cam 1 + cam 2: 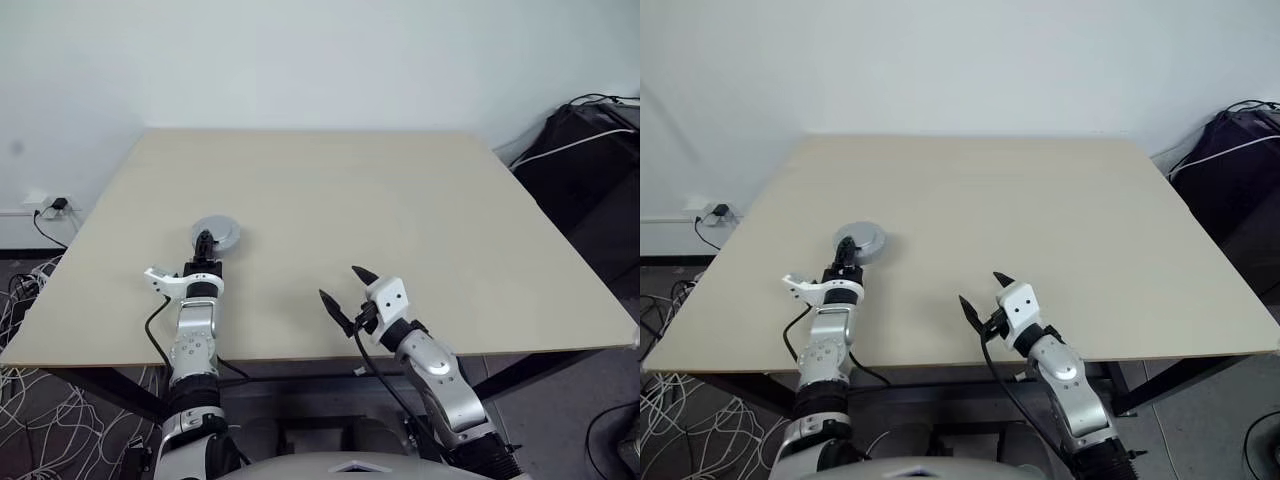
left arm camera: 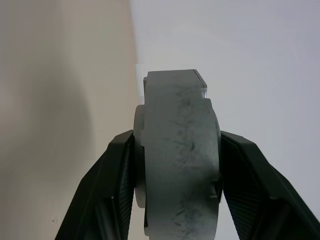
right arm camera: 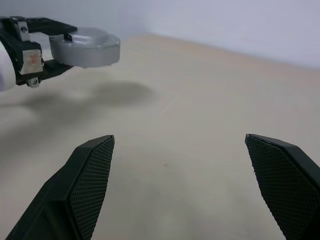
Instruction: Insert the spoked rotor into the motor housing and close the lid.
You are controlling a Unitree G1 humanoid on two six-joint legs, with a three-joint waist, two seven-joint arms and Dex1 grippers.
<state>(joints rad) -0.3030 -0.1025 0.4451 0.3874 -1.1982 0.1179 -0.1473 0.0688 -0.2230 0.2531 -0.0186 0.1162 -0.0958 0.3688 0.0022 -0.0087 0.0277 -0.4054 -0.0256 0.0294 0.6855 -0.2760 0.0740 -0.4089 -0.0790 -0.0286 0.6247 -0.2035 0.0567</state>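
Next, my left gripper puts the motor housing down on the bare beige table (image 1: 237, 250) beside its fingertips, slightly toward my right gripper.
My left gripper (image 1: 205, 243) is shut on a round dull-grey metal body, the motor housing (image 3: 86, 54), and holds it just above the table's front-left part. Its smooth top with a raised centre is the lid (image 3: 85, 36), sitting shut on the housing. In the left wrist view the housing (image 2: 180, 150) stands edge-on, and the black fingers (image 2: 112, 180) press on its two flat faces. The spoked rotor is hidden. To the right, my right gripper (image 1: 342, 283) hovers open over the table's front edge, with nothing between its fingertips (image 3: 95, 165).
The beige table (image 1: 400, 210) carries nothing else. A black bag (image 1: 590, 160) with a white cable stands off its right side. A socket is on the wall and loose cables (image 1: 40, 400) lie on the floor at the left.
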